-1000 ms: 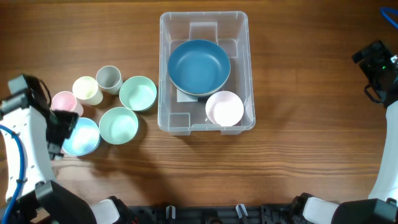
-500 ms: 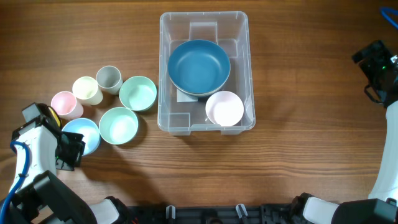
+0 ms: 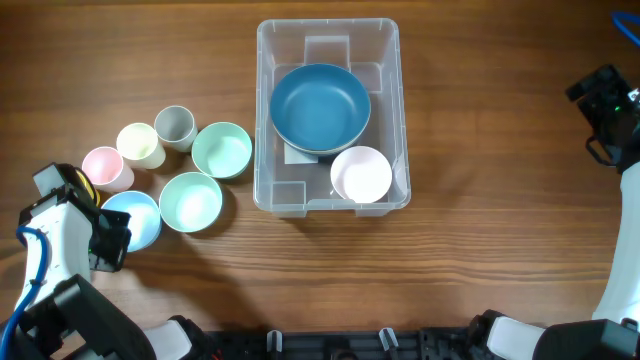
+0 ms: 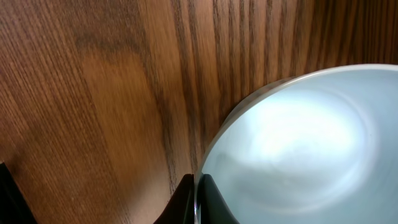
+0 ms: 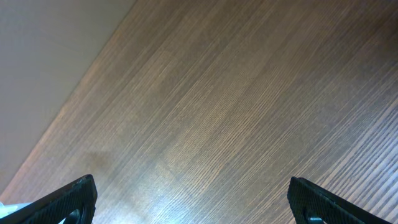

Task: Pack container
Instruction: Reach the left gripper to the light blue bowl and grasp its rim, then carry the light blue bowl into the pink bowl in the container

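Observation:
Next, I release the light blue bowl from my left gripper inside the white bowl in the clear container [image 3: 361,173].
The clear container [image 3: 264,120] stands at the table's middle and holds a dark blue bowl [image 3: 320,106] and a white bowl [image 3: 361,174]. At the far left, my left gripper [image 3: 112,240] is shut on the rim of a light blue bowl [image 3: 138,217] resting on the table. In the left wrist view its fingertips [image 4: 186,202] pinch that light blue bowl's [image 4: 298,143] edge, one inside and one outside. My right gripper [image 5: 193,202] stands wide open over bare wood at the far right, holding nothing.
Beside the light blue bowl sit a mint bowl [image 3: 190,201], a green bowl [image 3: 221,149], a grey cup [image 3: 174,125], a yellow cup [image 3: 140,143] and a pink cup [image 3: 105,166]. The right arm [image 3: 612,115] hangs at the right edge.
My left gripper has dropped toward the table's front-left and shut on the light blue bowl's rim. The right arm has not moved.

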Tool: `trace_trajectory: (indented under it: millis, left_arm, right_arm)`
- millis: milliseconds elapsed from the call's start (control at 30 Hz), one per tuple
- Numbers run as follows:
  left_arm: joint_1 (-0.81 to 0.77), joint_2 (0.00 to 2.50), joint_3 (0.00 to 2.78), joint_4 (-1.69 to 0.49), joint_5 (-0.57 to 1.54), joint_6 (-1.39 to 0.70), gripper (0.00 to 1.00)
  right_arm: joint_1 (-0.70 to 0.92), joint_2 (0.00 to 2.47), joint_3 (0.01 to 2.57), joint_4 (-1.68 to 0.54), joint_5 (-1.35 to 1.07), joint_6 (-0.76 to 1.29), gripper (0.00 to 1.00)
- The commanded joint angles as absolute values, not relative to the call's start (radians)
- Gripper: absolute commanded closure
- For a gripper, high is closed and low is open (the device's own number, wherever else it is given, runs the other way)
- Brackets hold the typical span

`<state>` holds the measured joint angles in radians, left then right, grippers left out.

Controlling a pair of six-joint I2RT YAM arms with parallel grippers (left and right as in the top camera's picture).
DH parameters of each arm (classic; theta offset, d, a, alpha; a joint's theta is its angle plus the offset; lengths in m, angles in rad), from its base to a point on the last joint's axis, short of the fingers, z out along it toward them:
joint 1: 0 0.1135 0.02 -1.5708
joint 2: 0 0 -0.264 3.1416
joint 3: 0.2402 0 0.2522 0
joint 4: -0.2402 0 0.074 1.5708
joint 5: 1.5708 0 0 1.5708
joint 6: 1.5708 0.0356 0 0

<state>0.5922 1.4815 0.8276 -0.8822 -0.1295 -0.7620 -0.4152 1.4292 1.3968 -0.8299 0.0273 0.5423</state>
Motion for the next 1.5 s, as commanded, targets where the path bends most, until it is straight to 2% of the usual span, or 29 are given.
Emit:
trace_trajectory:
  millis: [0,200,333,400,433,533,567,833,1133,1200,1333,1467]
  left_arm:
    - [0.601,1.486,0.821,-0.871,-0.147,-0.763,0.96]
    - [0.601,1.491,0.814,-0.855,-0.147,-0.740,0.96]
    - [0.601,1.491,0.811,-0.850,-0.147,-0.740,0.86]
    - [0.601,1.492,0.807,-0.842,-0.147,-0.740,0.73]
    - [0.601,1.492,0.804,-0.839,-0.147,-0.740,0.73]
    - [0.601,1.492,0.802,-0.837,-0.147,-0.740,0.94]
    - [0.601,1.492,0.802,-0.837,-0.147,-0.740,0.96]
    - [0.601,1.429,0.817,-0.952,-0.141,-0.741,0.96]
    - [0.586,1.101,0.976,-1.214,-0.121,-0.689,0.96]
    - [0.560,1.029,1.043,-1.212,-0.110,-0.646,0.96]
    - [0.456,0.978,1.172,-1.137,0.093,-0.490,0.96]
    - [0.269,1.000,1.228,-0.987,0.256,-0.444,0.96]
  right_arm:
    - [-0.416,1.436,1.399,-0.827,0.029,0.553,0.00]
    - [-0.416,1.436,1.399,-0.827,0.029,0.553,0.00]
    - [-0.416,1.436,1.399,-0.827,0.029,0.553,0.01]
    - [-0.416,1.436,1.399,-0.827,0.029,0.553,0.00]
    - [-0.416,1.436,1.399,-0.827,0.029,0.553,0.00]
    - [-0.416,1.436,1.399,-0.827,0.029,0.553,0.00]
    - [-0.416,1.436,1.399,-0.827,0.029,0.553,0.00]
    - [-0.416,1.436,1.399,-0.827,0.029,0.553,0.00]
    - [-0.416,1.436,1.399,-0.827,0.029,0.553,0.00]
    - [-0.416,1.436,1.399,-0.827,0.029,0.553,0.01]
    - [-0.416,1.436,1.399,-0.827,0.029,0.553,0.00]
    - [-0.416,1.436,1.399,-0.827,0.029,0.553,0.00]
